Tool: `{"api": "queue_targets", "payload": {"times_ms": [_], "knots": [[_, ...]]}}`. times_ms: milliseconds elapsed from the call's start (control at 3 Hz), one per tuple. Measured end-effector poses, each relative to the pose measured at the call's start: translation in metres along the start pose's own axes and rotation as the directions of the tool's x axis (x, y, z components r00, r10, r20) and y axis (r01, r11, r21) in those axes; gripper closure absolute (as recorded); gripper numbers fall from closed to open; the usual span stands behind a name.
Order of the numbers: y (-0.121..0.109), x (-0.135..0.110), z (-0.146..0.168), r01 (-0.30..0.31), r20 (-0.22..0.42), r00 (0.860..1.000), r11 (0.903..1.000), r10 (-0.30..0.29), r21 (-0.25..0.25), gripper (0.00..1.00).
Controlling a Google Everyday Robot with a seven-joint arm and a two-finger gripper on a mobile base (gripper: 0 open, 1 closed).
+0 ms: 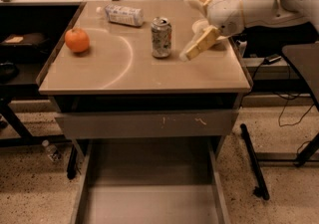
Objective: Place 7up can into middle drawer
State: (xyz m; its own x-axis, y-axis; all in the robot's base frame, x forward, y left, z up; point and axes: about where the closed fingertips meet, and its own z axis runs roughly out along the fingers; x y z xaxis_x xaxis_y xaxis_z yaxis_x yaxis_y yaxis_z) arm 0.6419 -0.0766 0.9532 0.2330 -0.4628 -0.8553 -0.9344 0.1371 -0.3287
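Observation:
My gripper goes to the 7up can next and closes around the middle of its upright body [161, 39], between the can's top and base.
The 7up can [161, 37] stands upright near the middle of the tan tabletop [129, 73]. My gripper [186, 29] is just right of the can, a little above the table, open and empty. One pale yellow finger [198, 45] points down-left toward the can's base and the other finger [196, 0] sits behind it. The middle drawer [149, 198] is pulled out wide open below the table front, and its flat floor is bare.
An orange [77, 40] sits at the table's left. A clear plastic bottle [122, 15] lies at the back. A white bowl [198, 27] is mostly hidden behind my gripper. A grey drawer front with scratch marks [144, 124] is above the open drawer. Dark furniture flanks both sides.

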Motion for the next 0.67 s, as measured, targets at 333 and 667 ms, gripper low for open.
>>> {"api": "queue_targets", "payload": {"times_ms": [333, 667], "knots": [[-0.019, 0.005, 0.025, -0.036, 0.073, 0.997, 0.9993, 0.036, -0.007, 0.0], [-0.028, 0.018, 0.047, -0.088, 0.112, 0.99, 0.9959, 0.09, -0.021, 0.0]]}}
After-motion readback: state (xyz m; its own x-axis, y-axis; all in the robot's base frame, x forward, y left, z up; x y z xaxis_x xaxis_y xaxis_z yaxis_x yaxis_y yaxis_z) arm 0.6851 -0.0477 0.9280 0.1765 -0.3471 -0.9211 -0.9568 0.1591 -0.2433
